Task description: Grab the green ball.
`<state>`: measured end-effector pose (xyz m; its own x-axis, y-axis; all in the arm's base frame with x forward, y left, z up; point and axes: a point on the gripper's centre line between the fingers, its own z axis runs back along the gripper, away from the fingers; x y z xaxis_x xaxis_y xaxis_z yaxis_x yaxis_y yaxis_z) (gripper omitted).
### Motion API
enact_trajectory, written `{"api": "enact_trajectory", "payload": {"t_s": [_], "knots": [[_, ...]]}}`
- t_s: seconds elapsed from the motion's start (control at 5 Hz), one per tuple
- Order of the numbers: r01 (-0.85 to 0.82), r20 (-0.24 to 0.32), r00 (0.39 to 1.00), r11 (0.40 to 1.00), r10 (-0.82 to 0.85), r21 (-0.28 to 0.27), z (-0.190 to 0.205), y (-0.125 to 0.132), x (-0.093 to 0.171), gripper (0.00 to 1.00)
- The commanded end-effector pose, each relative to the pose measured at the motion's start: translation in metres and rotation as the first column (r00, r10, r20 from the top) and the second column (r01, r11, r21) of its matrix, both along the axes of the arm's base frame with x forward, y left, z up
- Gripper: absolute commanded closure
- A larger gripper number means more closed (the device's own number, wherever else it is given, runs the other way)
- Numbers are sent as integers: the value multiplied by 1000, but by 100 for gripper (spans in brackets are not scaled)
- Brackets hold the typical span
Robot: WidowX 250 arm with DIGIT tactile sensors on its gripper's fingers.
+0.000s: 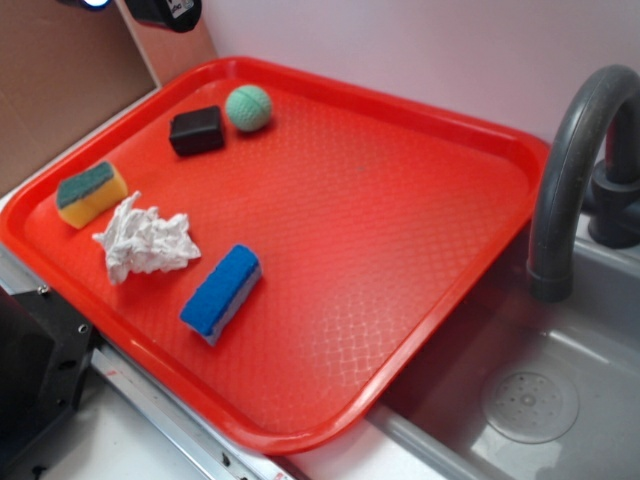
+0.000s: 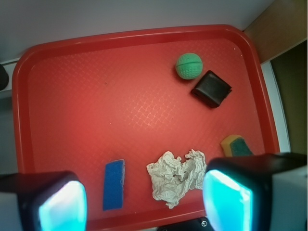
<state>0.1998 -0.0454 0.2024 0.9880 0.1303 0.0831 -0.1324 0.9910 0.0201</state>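
Note:
The robot's gripper will next move to the green ball beside the black block and close on the ball's sides (image 1: 249, 109) (image 2: 189, 66).
The green ball (image 1: 248, 107) is small, mint green and textured. It lies at the far left corner of the red tray (image 1: 440, 220), right beside a black block (image 1: 196, 130). In the wrist view the ball (image 2: 188, 65) sits at the upper right, next to the black block (image 2: 211, 89). My gripper (image 2: 144, 202) is open and empty. It hangs high above the tray's near edge, far from the ball. Its two pads (image 2: 61, 207) glow cyan at the bottom corners of the wrist view. In the exterior view only a dark part of the arm shows at the top edge.
On the tray lie a yellow sponge with a green top (image 1: 90, 192), a crumpled white paper (image 1: 145, 240) and a blue sponge (image 1: 222, 292). A grey faucet (image 1: 575, 150) and a sink with a drain (image 1: 530, 405) stand to the right. A brown board (image 1: 60, 80) stands at the left.

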Motion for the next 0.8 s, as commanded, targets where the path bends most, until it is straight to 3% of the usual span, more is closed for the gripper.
{"api": "enact_trajectory", "payload": {"t_s": [0.0, 0.4, 0.6], "knots": [[0, 0, 1000, 1000, 0, 0, 0, 0, 0, 0], [138, 23, 990, 990, -139, 40, -18, 13, 22, 0], [320, 14, 946, 943, -323, 95, -35, 24, 42, 0]]}}
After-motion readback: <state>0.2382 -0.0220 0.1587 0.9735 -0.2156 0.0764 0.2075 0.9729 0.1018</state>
